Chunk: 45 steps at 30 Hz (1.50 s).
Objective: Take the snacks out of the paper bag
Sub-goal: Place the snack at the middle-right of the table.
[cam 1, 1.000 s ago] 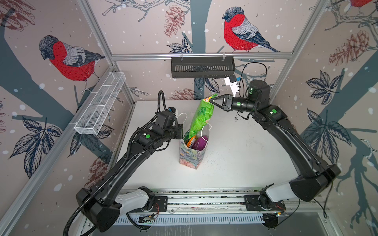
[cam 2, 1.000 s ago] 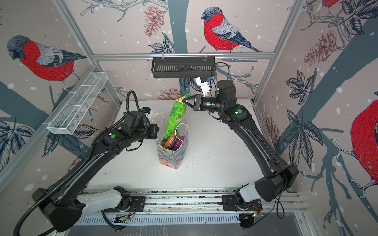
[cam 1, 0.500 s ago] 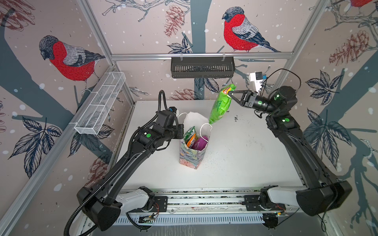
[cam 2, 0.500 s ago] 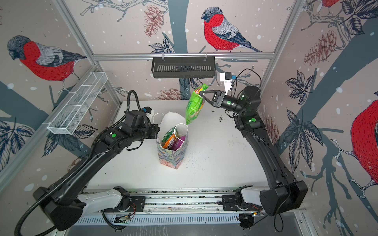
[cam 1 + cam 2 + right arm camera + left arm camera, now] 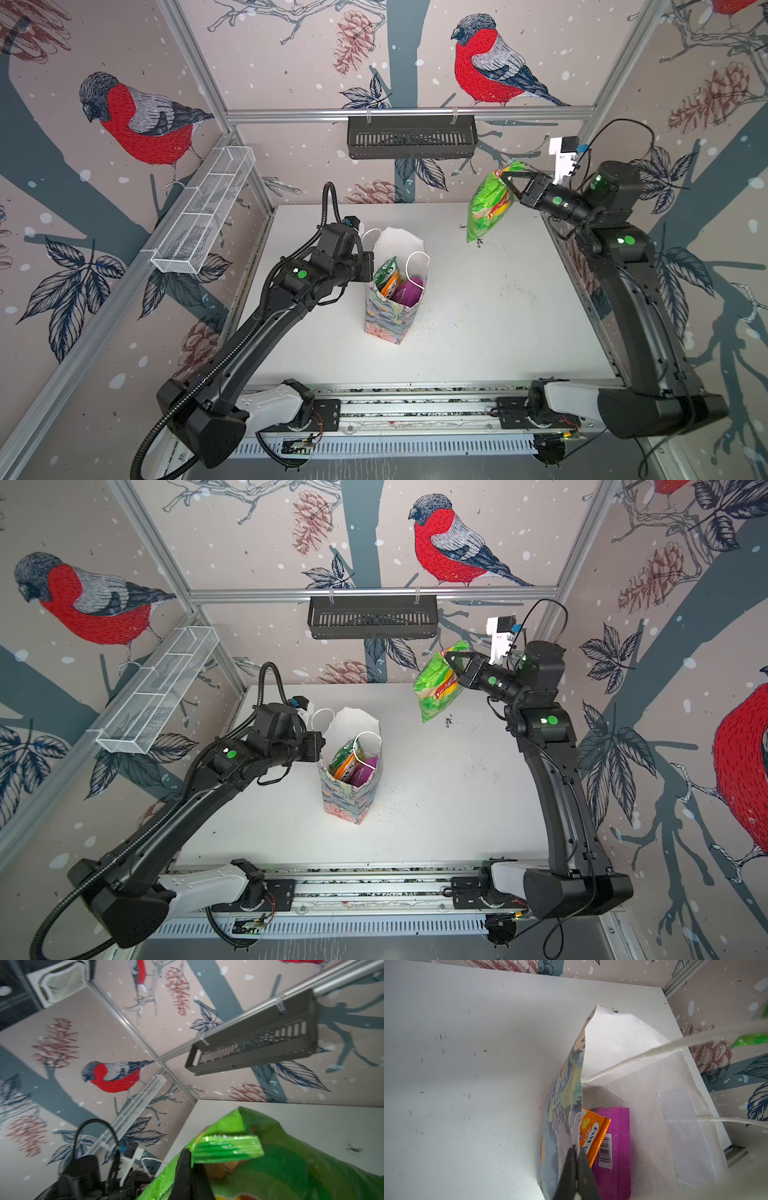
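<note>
Next, I release the green chip bag from my right gripper on the white table (image 5: 475,279) next to the paper bag, opposite my left gripper.
The floral paper bag (image 5: 390,320) (image 5: 347,796) stands upright mid-table with its mouth open. My left gripper (image 5: 576,1150) (image 5: 369,266) is shut on the bag's left wall at the rim. Inside the bag stand a yellow-green packet (image 5: 385,272) (image 5: 341,754), an orange packet (image 5: 593,1136) (image 5: 345,773) and a purple packet (image 5: 614,1147) (image 5: 406,289). My right gripper (image 5: 505,178) (image 5: 449,658) (image 5: 190,1156) is shut on the top seam of the large green chip bag (image 5: 484,210) (image 5: 436,690) (image 5: 280,1167). That chip bag hangs in the air over the table's back right, clear of the paper bag.
A black slotted basket (image 5: 411,137) hangs on the back rail, close to the raised right gripper. A white wire basket (image 5: 203,216) is fixed along the left wall. Dark crumbs (image 5: 478,242) lie under the hanging chip bag. The bag's white cord handles (image 5: 643,1056) stick up.
My right gripper has drawn the green chip bag up out of the paper bag and carried it to the back right. The left arm and the paper bag have stayed put.
</note>
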Tool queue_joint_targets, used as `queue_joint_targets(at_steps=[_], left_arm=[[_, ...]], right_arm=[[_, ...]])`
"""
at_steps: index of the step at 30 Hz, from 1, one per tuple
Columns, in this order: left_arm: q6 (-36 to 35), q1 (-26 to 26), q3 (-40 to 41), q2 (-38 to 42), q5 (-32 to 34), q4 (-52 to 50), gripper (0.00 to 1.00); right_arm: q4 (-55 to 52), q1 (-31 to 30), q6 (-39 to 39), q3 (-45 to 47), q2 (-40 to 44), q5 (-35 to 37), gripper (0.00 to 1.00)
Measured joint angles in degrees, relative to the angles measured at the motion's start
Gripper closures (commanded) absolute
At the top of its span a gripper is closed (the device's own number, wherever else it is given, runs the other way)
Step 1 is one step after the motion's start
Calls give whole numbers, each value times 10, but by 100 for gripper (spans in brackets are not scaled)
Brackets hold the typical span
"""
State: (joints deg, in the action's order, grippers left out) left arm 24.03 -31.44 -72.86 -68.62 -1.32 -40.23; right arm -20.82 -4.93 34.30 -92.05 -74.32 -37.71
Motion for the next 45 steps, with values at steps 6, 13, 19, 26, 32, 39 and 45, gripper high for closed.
queue_joint_targets(at_steps=[6, 13, 19, 26, 32, 39, 45], left_arm=[[-1, 0, -7, -9, 0, 0, 100], [-4, 0, -14, -17, 0, 1, 100], [-4, 0, -16, -23, 0, 2, 100], [-5, 0, -21, -29, -2, 4, 100], [-7, 0, -25, -35, -2, 5, 100], [-15, 0, -27, -38, -2, 5, 100], [-16, 0, -28, -38, -2, 5, 100]], right_arm=[[-119, -10, -73, 22, -17, 111, 100], [-173, -22, -108, 61, -44, 202, 100], [-203, -43, -135, 60, -66, 285, 100], [-238, -59, -152, 42, -105, 347, 100], [-260, -72, -165, 37, -139, 377, 100], [-272, -86, -176, 13, -198, 392, 99], [-274, -101, -179, 8, -234, 392, 99]])
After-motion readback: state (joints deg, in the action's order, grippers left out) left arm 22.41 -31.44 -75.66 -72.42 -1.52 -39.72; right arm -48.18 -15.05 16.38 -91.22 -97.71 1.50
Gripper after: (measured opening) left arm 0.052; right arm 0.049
